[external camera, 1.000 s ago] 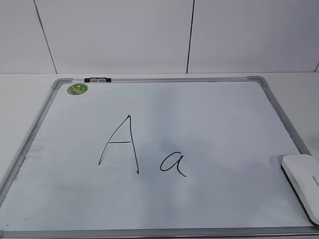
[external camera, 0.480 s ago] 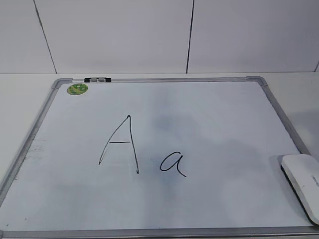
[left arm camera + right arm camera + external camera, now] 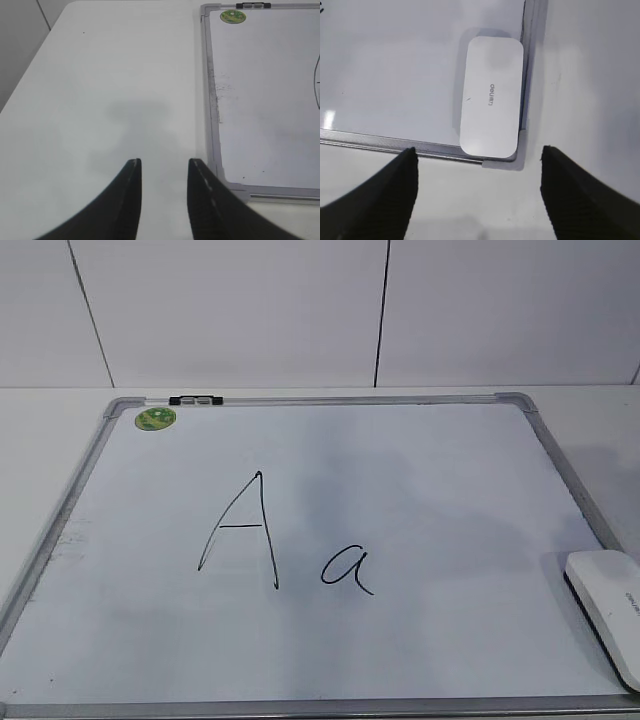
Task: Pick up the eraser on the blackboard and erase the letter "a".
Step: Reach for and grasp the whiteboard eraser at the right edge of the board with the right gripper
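The robot's right gripper needs to close on the long sides [image 3: 588,615] [image 3: 465,86] of the white eraser, near the eraser's middle where the grey print is.
The white eraser [image 3: 607,615] lies flat in the near right corner of the whiteboard [image 3: 450,490], with its grey print facing up. In the right wrist view the eraser [image 3: 491,95] is ahead of my right gripper [image 3: 478,150]. That gripper hangs open and wide above the board's corner, with nothing between its fingers. The letter "a" [image 3: 345,568] is written near the board's middle, just right of a capital "A" [image 3: 245,530]. My left gripper [image 3: 164,161] is open and empty over the bare table, left of the whiteboard [image 3: 265,100]. Neither gripper shows in the exterior view.
A round green magnet [image 3: 155,419] sits in the board's far left corner. Beside it, a black-and-silver clip [image 3: 196,400] is fixed to the far frame. The white table [image 3: 100,90] extends left of the board, and a panelled wall stands behind it.
Faint shading drifts across the board's right half. The eraser, both letters and the board stay where they were.
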Controlling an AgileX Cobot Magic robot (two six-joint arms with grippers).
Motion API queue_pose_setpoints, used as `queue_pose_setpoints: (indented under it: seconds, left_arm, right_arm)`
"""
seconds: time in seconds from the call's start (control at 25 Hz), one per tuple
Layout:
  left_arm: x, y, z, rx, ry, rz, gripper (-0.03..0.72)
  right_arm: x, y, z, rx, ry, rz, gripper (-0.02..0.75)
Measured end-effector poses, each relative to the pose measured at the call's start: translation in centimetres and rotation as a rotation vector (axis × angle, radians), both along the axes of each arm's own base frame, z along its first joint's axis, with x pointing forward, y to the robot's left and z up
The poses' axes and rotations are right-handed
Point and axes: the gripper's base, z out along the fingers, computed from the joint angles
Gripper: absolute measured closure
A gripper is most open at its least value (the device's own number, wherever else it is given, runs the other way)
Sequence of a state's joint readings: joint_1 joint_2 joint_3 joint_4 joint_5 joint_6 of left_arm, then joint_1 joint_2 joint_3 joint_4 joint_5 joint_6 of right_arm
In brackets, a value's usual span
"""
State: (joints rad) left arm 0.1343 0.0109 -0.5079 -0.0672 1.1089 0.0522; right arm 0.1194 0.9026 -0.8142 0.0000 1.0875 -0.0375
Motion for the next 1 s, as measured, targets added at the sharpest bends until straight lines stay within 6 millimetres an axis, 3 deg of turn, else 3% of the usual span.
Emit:
queue_pose_setpoints:
  seconds: [0.4,1.0]
  left_arm:
    - [0.0,0.0,0.0,0.0,0.0,0.0,0.453]
    - [0.0,0.0,0.0,0.0,0.0,0.0,0.453]
  right_arm:
    - [2.8,0.2,-2.5,0.025,0.154,-0.148,0.163]
    - [5.5,0.3,-5.7,-0.027,0.292,-0.148,0.16]
